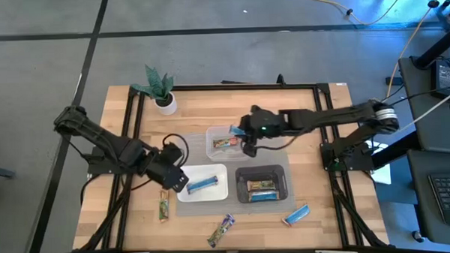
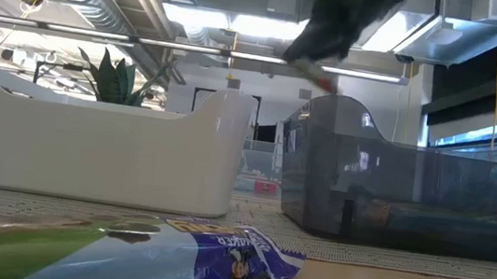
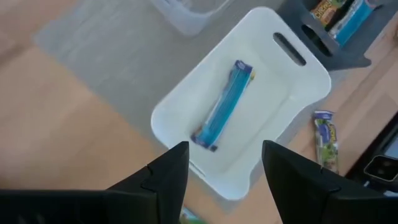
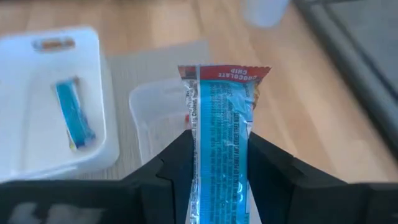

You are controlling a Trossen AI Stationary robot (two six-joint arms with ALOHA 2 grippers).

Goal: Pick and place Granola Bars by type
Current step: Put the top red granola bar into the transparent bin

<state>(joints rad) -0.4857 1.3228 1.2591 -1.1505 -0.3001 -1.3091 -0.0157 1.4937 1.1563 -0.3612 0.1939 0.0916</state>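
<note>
Next, my right gripper releases the silver-blue granola bar in the clear tray (image 1: 223, 150) (image 4: 165, 147) next to the brown bar, toward the white tray.
My right gripper (image 1: 248, 143) (image 4: 221, 142) hovers over the clear tray (image 1: 224, 141) (image 4: 155, 115), shut on a granola bar (image 4: 221, 118) with a silver-blue wrapper back and a red end. A brown bar (image 1: 225, 143) lies in the clear tray. My left gripper (image 1: 176, 175) (image 3: 224, 149) is open, above the near-left part of the white tray (image 1: 212, 188) (image 3: 273, 93), which holds one blue bar (image 1: 201, 184) (image 3: 225, 106). The black tray (image 1: 283, 186) holds a brown and a blue bar. Loose on the table lie a green bar (image 1: 164, 207), a green-purple bar (image 1: 222, 230) and a blue bar (image 1: 296, 214). My right gripper pinches the bar between its two fingers, one finger on each long edge of the wrapper's middle (image 4: 221, 162). The fingers point across the bar. Its red end (image 4: 225, 73) sticks out from between the fingertips, and the bar is lifted clear above the clear tray.
A grey mat (image 1: 279, 158) lies under the three trays. A potted plant (image 1: 162, 91) stands near the far-left corner of the table. Black frame rails (image 1: 131, 122) run along the table's sides. In the low view the green-purple bar (image 2: 124, 247) lies in front of the trays.
</note>
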